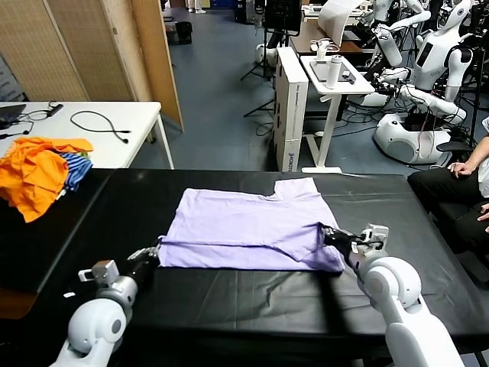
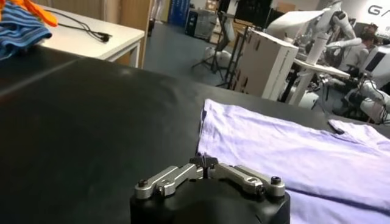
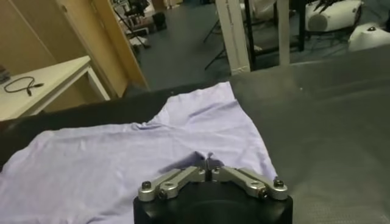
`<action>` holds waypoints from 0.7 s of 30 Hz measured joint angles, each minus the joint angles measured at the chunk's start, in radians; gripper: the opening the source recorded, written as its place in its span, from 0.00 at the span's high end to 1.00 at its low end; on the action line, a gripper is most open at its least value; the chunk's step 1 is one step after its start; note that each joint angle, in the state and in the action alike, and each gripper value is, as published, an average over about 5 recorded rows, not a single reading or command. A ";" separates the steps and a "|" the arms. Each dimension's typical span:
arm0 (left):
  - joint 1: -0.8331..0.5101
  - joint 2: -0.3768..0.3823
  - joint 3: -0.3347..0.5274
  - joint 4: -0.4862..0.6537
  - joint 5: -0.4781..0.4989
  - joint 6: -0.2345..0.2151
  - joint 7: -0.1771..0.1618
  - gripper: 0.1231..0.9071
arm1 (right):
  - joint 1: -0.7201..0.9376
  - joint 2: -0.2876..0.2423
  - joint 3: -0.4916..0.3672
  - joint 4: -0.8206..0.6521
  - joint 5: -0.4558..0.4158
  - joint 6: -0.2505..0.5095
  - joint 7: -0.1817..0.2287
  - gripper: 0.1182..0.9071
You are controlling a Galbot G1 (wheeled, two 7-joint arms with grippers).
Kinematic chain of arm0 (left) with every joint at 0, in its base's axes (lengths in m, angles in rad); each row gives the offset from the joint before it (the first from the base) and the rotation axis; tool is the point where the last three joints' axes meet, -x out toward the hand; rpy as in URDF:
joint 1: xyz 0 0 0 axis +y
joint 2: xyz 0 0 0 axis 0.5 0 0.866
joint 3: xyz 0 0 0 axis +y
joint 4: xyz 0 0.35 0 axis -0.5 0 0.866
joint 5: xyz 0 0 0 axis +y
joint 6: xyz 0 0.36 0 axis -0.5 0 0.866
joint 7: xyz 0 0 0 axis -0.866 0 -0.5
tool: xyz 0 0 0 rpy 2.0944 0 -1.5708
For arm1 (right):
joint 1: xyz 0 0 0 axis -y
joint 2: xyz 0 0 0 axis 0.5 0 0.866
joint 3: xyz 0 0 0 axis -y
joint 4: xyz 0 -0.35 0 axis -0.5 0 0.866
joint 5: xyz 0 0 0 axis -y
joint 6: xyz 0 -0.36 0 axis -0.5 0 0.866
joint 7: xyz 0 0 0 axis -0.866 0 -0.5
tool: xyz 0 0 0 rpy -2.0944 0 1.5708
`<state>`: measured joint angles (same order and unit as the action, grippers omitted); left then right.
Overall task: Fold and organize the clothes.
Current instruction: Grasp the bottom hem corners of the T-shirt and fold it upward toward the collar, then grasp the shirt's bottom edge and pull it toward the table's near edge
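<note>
The lavender T-shirt is lying near the far edge of the table, so the robot's left gripper should grab its near corner (image 1: 163,264) and pull it closer before the next fold.
The pale lavender T-shirt (image 1: 244,222) lies flat on the black table (image 1: 252,302), plain side up, with a fold line running across its near part. My left gripper (image 1: 157,248) is shut on the shirt's near left corner; in the left wrist view the gripper (image 2: 205,162) meets the edge of the shirt (image 2: 286,152). My right gripper (image 1: 325,232) is shut on the shirt near its near right corner. In the right wrist view the shirt (image 3: 122,158) puckers up at the gripper (image 3: 207,163).
A heap of bright orange garments (image 1: 34,172) with a blue-striped garment (image 1: 74,168) lies at the table's far left. A white table (image 1: 114,122) with a cable stands behind it. A seated person (image 1: 458,183) is at the right edge. A white cart (image 1: 336,76) stands beyond the table.
</note>
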<state>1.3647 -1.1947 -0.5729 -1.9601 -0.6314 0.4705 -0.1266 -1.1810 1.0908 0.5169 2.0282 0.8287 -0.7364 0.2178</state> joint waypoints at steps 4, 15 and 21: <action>0.026 -0.004 -0.002 -0.022 0.017 0.004 0.000 0.20 | -0.066 -0.025 0.032 0.050 -0.031 0.000 -0.032 0.01; 0.091 -0.028 -0.002 -0.068 0.054 0.004 0.003 0.00 | -0.202 -0.027 0.055 0.074 -0.125 0.000 -0.093 0.04; 0.101 -0.032 -0.002 -0.060 0.058 0.003 0.006 0.00 | -0.230 -0.022 0.056 0.081 -0.133 0.000 -0.093 0.15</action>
<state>1.4655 -1.2266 -0.5750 -2.0202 -0.5735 0.4731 -0.1201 -1.4112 1.0691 0.5727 2.1088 0.6958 -0.7364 0.1249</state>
